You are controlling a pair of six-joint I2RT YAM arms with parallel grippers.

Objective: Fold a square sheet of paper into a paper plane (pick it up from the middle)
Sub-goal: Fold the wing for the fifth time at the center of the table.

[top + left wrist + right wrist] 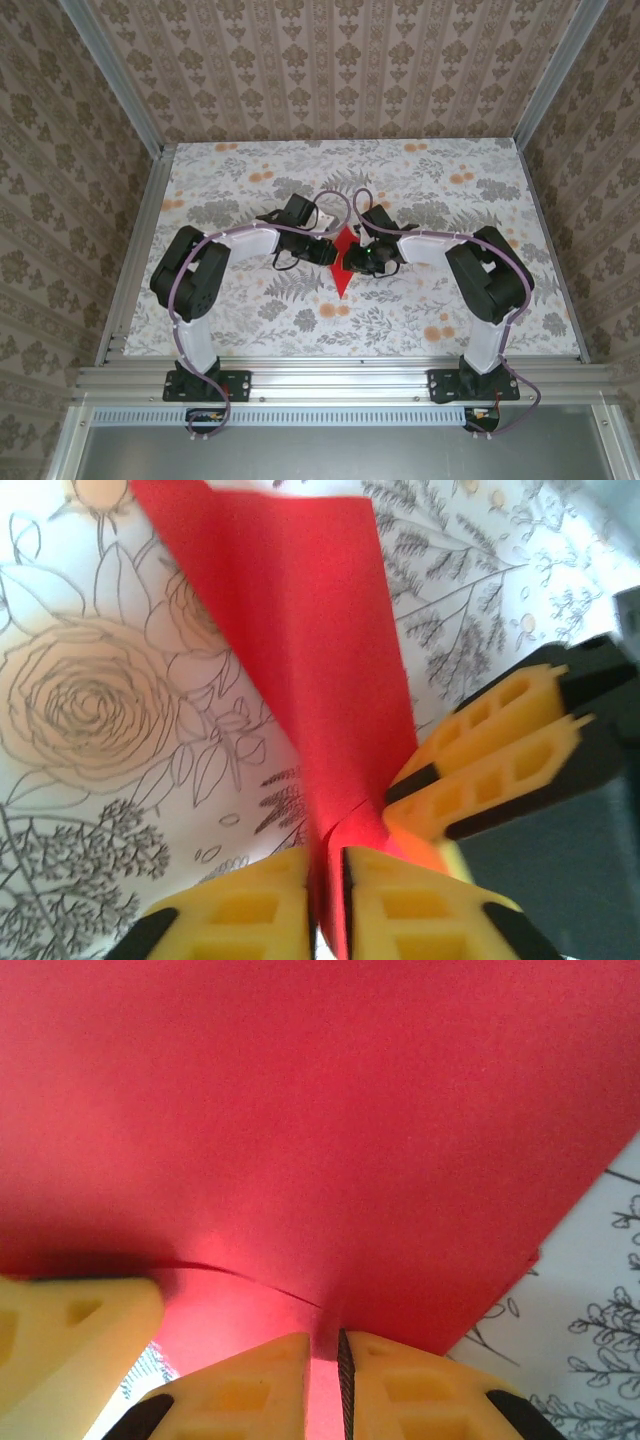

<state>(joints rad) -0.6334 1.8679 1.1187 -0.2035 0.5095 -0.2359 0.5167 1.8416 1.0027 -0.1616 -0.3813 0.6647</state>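
My grippers crowd together at the middle of the red paper's fold, so next my left gripper opens and takes the paper closer to its near pointed end (341, 291).
The red sheet of paper (343, 265) is held up over the middle of the floral table, folded along a crease, with a pointed end towards the near edge. My left gripper (326, 251) is at its left side and my right gripper (364, 259) at its right. In the left wrist view the paper (300, 630) rises from between my left gripper's (325, 905) yellow fingers, which are closed on its fold. The right gripper's fingers (490, 750) pinch the paper's edge from the right. In the right wrist view the paper (320, 1120) runs down between my right gripper's (323, 1385) nearly closed fingers.
The floral table (240, 170) stretches all round the paper. Aluminium frame rails (135, 250) border it left and right, with patterned walls behind. The left gripper's finger (60, 1335) sits close at the lower left in the right wrist view.
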